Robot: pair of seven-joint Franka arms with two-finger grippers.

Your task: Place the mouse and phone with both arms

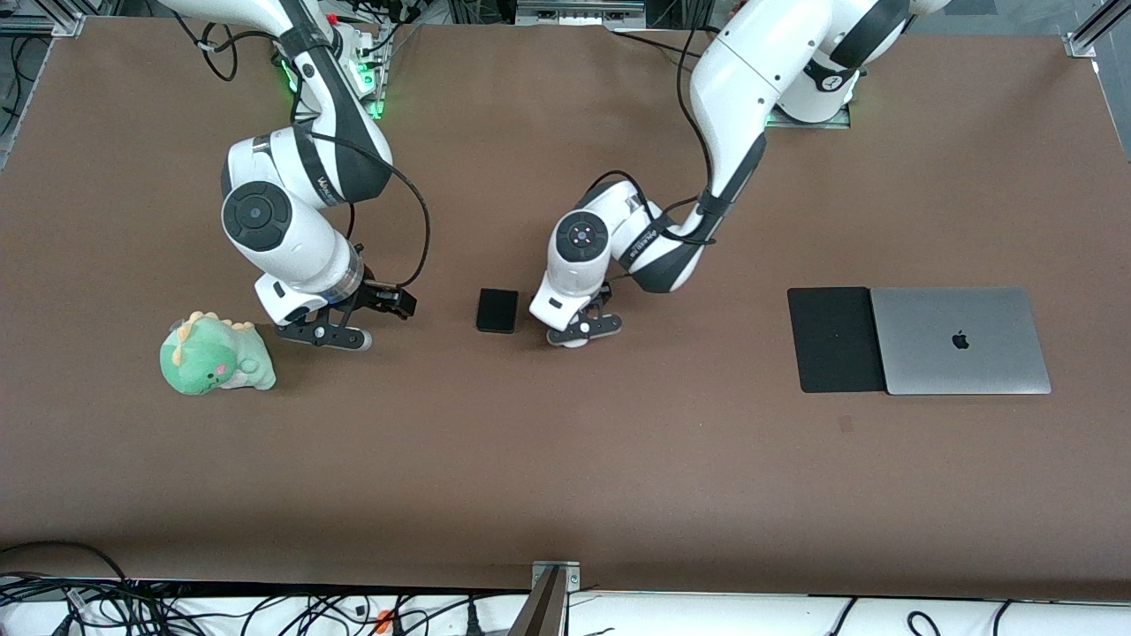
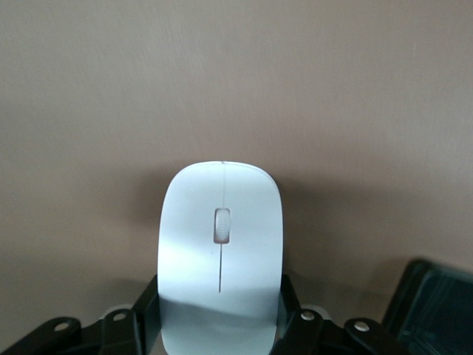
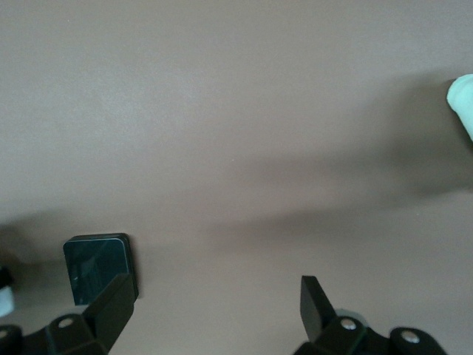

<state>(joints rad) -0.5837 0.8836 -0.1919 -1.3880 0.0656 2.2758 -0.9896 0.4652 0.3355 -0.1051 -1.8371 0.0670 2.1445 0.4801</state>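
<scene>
My left gripper is holding the white mouse, now low at the table near the middle. It will put it down on the middle of the black mouse pad (image 1: 824, 338) beside the grey laptop.
The white mouse (image 2: 220, 251) sits between the fingers of my left gripper (image 2: 219, 299). Both black fingers (image 2: 144, 310) press on its sides, low at the table near the middle. In the front view only a white sliver of the mouse (image 1: 573, 341) shows under the left gripper (image 1: 579, 334). The black phone (image 1: 497, 310) lies flat on the table right beside it, toward the right arm's end, and its corner shows in the left wrist view (image 2: 432, 310). My right gripper (image 1: 340, 337) is open and empty, well above bare table between the phone (image 3: 98, 266) and a plush toy.
A green plush dinosaur (image 1: 215, 356) lies toward the right arm's end, close to the right gripper. A closed grey laptop (image 1: 959, 340) and a black mouse pad (image 1: 835, 340) beside it lie toward the left arm's end.
</scene>
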